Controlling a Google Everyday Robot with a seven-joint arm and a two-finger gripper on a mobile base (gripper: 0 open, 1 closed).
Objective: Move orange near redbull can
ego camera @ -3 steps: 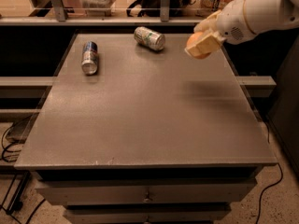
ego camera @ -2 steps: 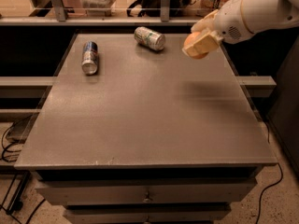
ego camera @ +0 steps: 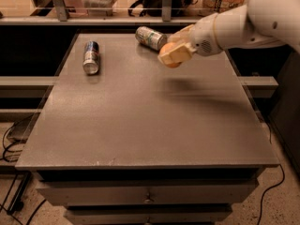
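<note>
I should use my gripper to set the orange, now held above the far middle, down on the table (ego camera: 110, 68) next to the redbull can's near end, facing the silver-white can.
My gripper (ego camera: 171, 55) hangs above the far middle of the table, shut on the orange (ego camera: 171, 62), whose orange skin shows between and below the pale fingers. The white arm reaches in from the upper right. The redbull can (ego camera: 91, 57), blue and silver, lies on its side on the far left of the table, well to the left of the gripper. The orange is held in the air, apart from the table top.
A silver-white can with green marks (ego camera: 151, 37) lies on its side at the far edge, just left of the gripper. The grey table (ego camera: 140, 121) has drawers below. A shelf and railing run behind it. Cables lie on the floor at left.
The gripper with the orange has moved left, from the table's far right toward the far middle. Both cans have stayed in place.
</note>
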